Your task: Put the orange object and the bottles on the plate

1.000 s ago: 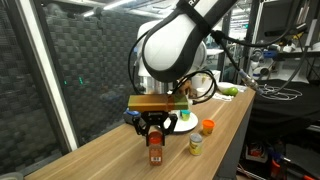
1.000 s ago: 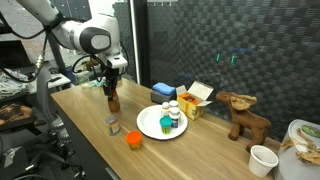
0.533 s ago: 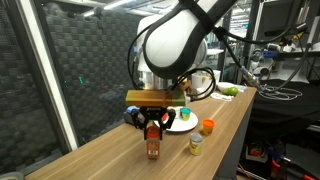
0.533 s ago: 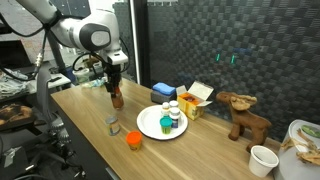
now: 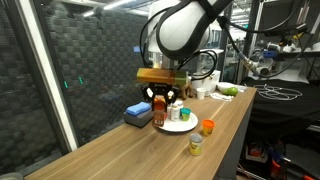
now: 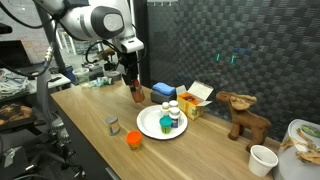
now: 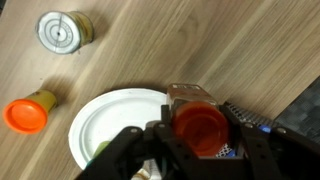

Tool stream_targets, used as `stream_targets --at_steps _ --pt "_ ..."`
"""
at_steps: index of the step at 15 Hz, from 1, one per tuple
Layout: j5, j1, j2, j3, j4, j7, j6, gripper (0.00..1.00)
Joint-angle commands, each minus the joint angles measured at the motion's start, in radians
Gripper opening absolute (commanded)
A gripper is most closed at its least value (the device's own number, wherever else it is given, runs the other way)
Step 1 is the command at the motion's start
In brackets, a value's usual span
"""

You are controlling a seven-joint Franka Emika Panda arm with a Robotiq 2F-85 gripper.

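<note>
The robot will use its gripper to set the orange-brown red-capped bottle down on the white plate (image 5: 163,124) next to the small bottles, toward the blue block.
My gripper (image 7: 197,138) is shut on an orange-brown, red-capped bottle (image 7: 197,122) and holds it in the air beside the white plate (image 7: 100,125). Both exterior views show the gripper (image 5: 160,98) (image 6: 137,86) carrying the bottle (image 5: 160,116) (image 6: 138,97) just short of the plate (image 5: 183,127) (image 6: 153,125). Three small bottles (image 6: 171,117) stand on the plate. The orange object (image 6: 133,139) (image 5: 207,127) (image 7: 25,113) rests on the table off the plate. A yellowish jar (image 5: 196,146) (image 6: 112,124) (image 7: 64,30) with a metal lid stands nearby on the table.
A blue block (image 5: 137,114) (image 6: 162,91) lies behind the plate. A yellow box (image 6: 196,100), a toy moose (image 6: 241,113) and a white cup (image 6: 262,160) stand further along the table. A dark mesh wall (image 6: 230,40) runs along the back.
The arm has carried the bottle up off the table and across toward the plate and blue block. The grip stayed shut. Other objects have not moved.
</note>
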Motion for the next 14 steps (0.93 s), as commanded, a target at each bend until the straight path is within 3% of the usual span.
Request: stream_targets --at_steps 1,8,14 --pt "-0.032 -0.023 0.056 -0.012 0.082 0.026 -0.025 0.25" --pt "-0.039 -0.035 0.15 -0.066 0.188 0.057 -0.031 0.25" --pt "-0.006 -0.072 0.16 -0.063 0.176 0.008 -0.049 0.25"
